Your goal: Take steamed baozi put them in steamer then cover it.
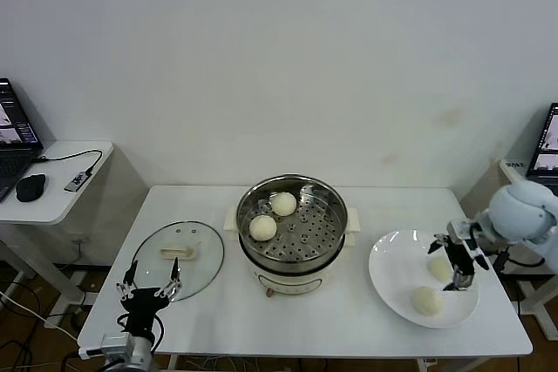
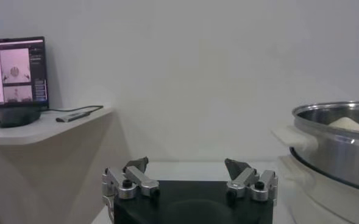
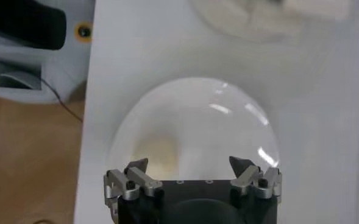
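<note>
Two baozi are on the white plate. Next, my right gripper closes around the sides of the nearer baozi (image 1: 427, 300) (image 3: 157, 156) and leaves the farther baozi there for now.
The steamer (image 1: 292, 237) stands at the table's middle with two steamed baozi on its tray, one to the rear (image 1: 282, 204) and one to the front left (image 1: 263, 227). Two more baozi lie on a white plate (image 1: 392, 267) at the right, one farther (image 1: 438, 269) and one nearer (image 1: 426, 300). My right gripper (image 1: 449, 265) is open just above the farther one; in the right wrist view it (image 3: 189, 164) is open over the plate (image 3: 197, 115), with a blurred baozi (image 3: 158, 152) near one finger. The cover (image 1: 196, 246) lies flat left of the steamer. My left gripper (image 1: 153, 269) is open at its front edge, and the left wrist view (image 2: 187, 165) shows it open too.
A side table at the left holds a laptop (image 1: 13, 141), a mouse (image 1: 30, 186) and a small hub (image 1: 78, 180). Another screen (image 1: 545, 141) stands at the far right. The steamer's rim (image 2: 337, 122) shows at one side of the left wrist view.
</note>
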### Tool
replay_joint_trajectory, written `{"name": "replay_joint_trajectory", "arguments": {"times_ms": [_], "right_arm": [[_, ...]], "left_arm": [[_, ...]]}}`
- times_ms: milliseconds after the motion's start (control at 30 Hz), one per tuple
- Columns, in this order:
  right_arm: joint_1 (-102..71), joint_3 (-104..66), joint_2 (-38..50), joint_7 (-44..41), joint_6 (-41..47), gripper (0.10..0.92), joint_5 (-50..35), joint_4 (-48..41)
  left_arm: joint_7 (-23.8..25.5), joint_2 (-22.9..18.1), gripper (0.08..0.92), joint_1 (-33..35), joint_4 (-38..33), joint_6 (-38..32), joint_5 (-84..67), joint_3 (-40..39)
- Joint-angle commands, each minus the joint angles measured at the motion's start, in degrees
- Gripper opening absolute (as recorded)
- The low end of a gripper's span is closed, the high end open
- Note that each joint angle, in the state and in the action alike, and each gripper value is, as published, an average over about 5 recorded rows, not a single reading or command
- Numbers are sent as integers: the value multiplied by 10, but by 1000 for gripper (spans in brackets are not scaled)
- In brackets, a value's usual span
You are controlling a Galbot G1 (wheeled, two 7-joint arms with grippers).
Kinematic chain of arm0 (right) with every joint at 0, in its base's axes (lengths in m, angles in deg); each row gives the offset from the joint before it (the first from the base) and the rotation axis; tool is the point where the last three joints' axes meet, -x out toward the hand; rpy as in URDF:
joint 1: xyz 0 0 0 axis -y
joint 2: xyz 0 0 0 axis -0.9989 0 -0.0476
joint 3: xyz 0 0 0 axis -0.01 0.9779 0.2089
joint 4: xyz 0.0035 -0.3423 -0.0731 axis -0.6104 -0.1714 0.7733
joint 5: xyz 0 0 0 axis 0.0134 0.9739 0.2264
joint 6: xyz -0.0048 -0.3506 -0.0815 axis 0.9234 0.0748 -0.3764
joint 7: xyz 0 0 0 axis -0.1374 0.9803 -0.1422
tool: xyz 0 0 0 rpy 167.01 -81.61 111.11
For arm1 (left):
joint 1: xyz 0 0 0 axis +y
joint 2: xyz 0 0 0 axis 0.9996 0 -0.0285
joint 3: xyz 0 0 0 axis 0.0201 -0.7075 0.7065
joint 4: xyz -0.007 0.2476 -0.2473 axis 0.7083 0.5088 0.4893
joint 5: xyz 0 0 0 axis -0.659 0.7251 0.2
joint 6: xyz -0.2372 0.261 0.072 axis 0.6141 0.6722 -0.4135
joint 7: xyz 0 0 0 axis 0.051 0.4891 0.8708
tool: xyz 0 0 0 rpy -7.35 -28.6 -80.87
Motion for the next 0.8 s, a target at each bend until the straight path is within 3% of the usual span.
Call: {"name": "replay_joint_trajectory", "arguments": {"times_ms": [33, 800], "right_arm": [[-154, -106, 9, 23, -16, 823, 48, -7], [-180, -102, -85, 62, -10, 819, 86, -69]], "left_arm": [[0, 0, 823, 1, 0, 0, 2, 1], [1, -1, 823, -2, 8, -1, 1, 6]]}}
